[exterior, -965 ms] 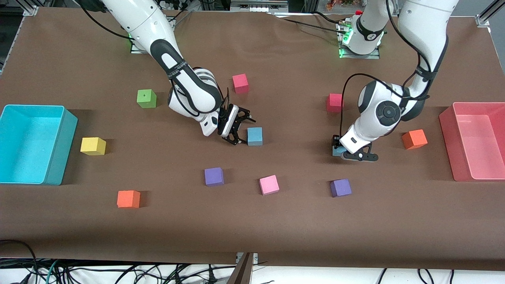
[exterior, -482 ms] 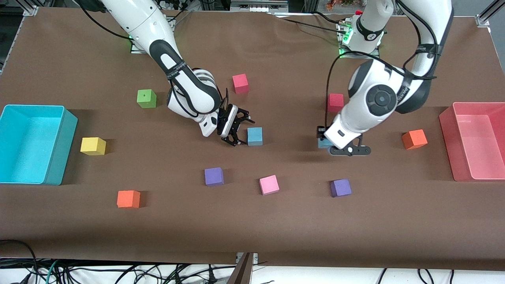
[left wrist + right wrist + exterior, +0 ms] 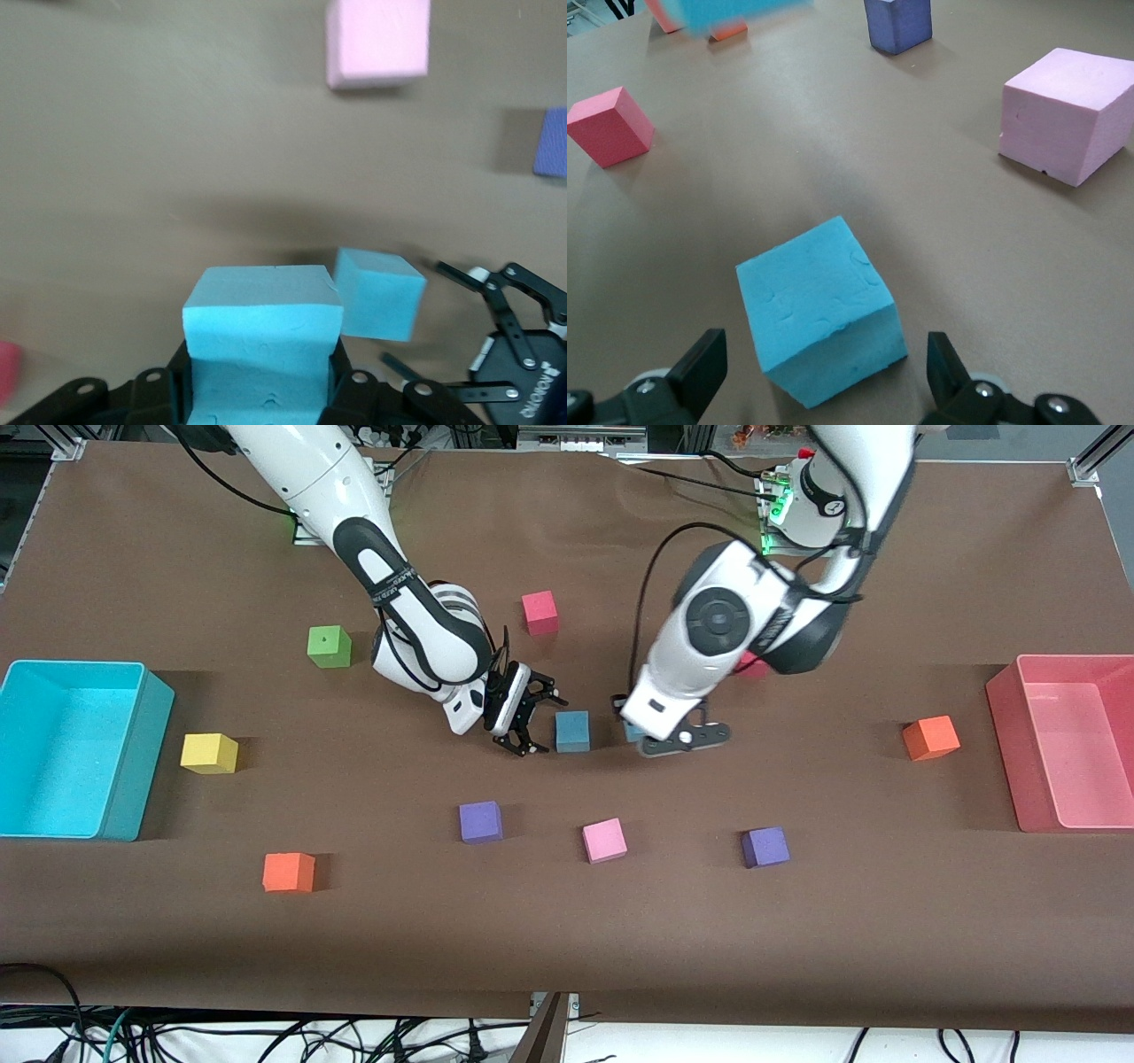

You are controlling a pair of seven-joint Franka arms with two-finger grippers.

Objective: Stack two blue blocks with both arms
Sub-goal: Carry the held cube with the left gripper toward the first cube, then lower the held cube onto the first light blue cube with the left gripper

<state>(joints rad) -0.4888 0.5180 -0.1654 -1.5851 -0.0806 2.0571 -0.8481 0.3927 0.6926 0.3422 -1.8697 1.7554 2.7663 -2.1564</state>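
Observation:
Next, my left gripper should carry the blue block it has, still well above the table, over and down onto the other blue block [image 3: 571, 714] [image 3: 381, 299], the one that sits next to my right gripper.
One blue block [image 3: 572, 731] sits on the brown table near the middle; it also shows in the left wrist view [image 3: 379, 292] and the right wrist view [image 3: 819, 323]. My right gripper [image 3: 518, 722] is open and low at that block's side toward the right arm's end, with one finger [image 3: 700, 372] on each side of it and apart from it. My left gripper [image 3: 640, 735] is shut on the second blue block [image 3: 631, 731] and holds it well above the table, to the side of the first. The held block [image 3: 263, 328] fills the left gripper's jaws.
A pink cube [image 3: 604, 840] and two purple cubes [image 3: 481, 821] [image 3: 765, 847] lie nearer the camera. A red cube [image 3: 539, 612] lies farther. A cyan bin [image 3: 137, 779] stands at the right arm's end, a pink bin [image 3: 1001, 691] at the left arm's end.
My left gripper has lifted the blue block and carried it from the left arm's end toward the middle, up to the other blue block. The right gripper has barely moved.

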